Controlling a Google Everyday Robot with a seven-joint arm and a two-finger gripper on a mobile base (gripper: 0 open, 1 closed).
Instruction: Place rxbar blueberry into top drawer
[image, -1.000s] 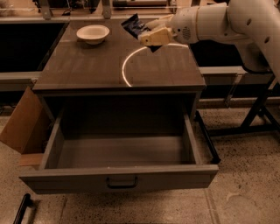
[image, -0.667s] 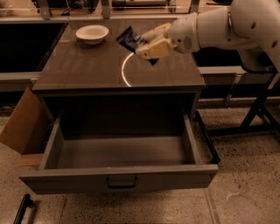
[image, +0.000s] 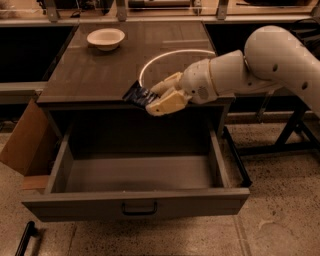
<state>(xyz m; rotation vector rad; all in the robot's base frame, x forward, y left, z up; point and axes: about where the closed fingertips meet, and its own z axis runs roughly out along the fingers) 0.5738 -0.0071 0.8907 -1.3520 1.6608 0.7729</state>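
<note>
Next, my gripper lets go of the rxbar blueberry in the middle of the open drawer's bare bottom (image: 150, 152), behind the dark handle.
My gripper (image: 159, 99) is shut on the rxbar blueberry (image: 138, 95), a small flat dark navy bar with pale print that sticks out to the left of the fingers (image: 169, 103). It hangs in the air at the front edge of the cabinet top, above the back of the top drawer (image: 135, 203). The grey drawer is pulled wide open, with a dark curved handle (image: 139, 209) centred on its front panel. Its inside looks bare.
A white bowl (image: 105, 38) stands at the back left of the dark cabinet top (image: 90, 75). A bright ring of light lies on the top. A cardboard flap (image: 22, 142) sits left of the drawer. A black metal frame (image: 295, 135) stands to the right.
My gripper has carried the bar from over the back right of the cabinet top forward and down to its front edge, above the open drawer.
</note>
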